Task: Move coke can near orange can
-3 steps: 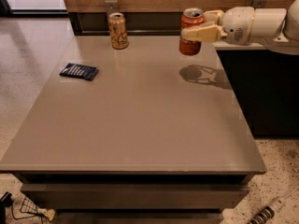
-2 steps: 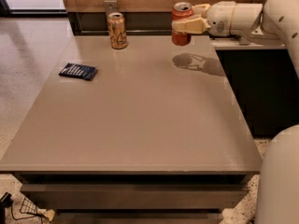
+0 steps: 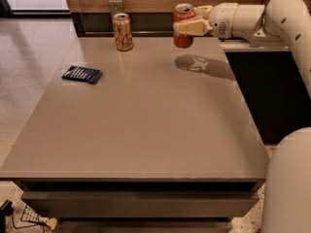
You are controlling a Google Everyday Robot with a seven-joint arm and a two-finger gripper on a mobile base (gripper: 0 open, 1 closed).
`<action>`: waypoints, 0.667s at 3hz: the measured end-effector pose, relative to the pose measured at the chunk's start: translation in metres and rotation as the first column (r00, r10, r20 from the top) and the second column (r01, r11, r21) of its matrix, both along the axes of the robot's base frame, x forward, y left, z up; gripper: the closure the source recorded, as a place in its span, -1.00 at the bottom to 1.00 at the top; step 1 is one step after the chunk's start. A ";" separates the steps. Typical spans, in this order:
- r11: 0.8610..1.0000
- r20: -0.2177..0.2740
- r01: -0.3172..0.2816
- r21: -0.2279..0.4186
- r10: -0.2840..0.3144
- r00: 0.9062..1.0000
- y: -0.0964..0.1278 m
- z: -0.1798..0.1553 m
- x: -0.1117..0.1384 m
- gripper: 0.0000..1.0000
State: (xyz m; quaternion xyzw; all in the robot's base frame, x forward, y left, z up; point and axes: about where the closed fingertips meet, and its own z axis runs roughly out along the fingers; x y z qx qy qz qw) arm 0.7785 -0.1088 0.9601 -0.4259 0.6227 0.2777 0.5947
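Note:
Next, my gripper puts the coke can down at the table's far edge (image 3: 150, 54). The can will go close beside the orange can.
The coke can (image 3: 182, 40) is red with a silver top and hangs upright above the far right part of the table, held in my gripper (image 3: 187, 26). The gripper's cream fingers (image 3: 190, 27) are shut around the can's upper half, and the arm reaches in from the right. The can's shadow lies on the table just below and to the right. The orange can (image 3: 123, 32) is pale orange-tan with dark markings and stands upright at the table's far edge, well to the left of the held can.
A dark blue flat packet (image 3: 82, 74) lies on the left side of the grey table (image 3: 146, 130). A wooden wall with a metal bracket (image 3: 116, 6) runs behind the far edge. A dark cabinet (image 3: 272, 91) stands right of the table.
My gripper has carried the coke can left and farther back above the table, closer to the orange can. The orange can and the packet have not moved.

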 end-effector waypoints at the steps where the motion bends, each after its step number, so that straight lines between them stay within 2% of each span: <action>1: 0.999 0.006 0.016 0.042 -0.016 1.000 0.024 -0.007 0.013 1.00; 2: 0.997 0.005 0.004 0.079 -0.004 1.000 0.050 -0.014 0.025 1.00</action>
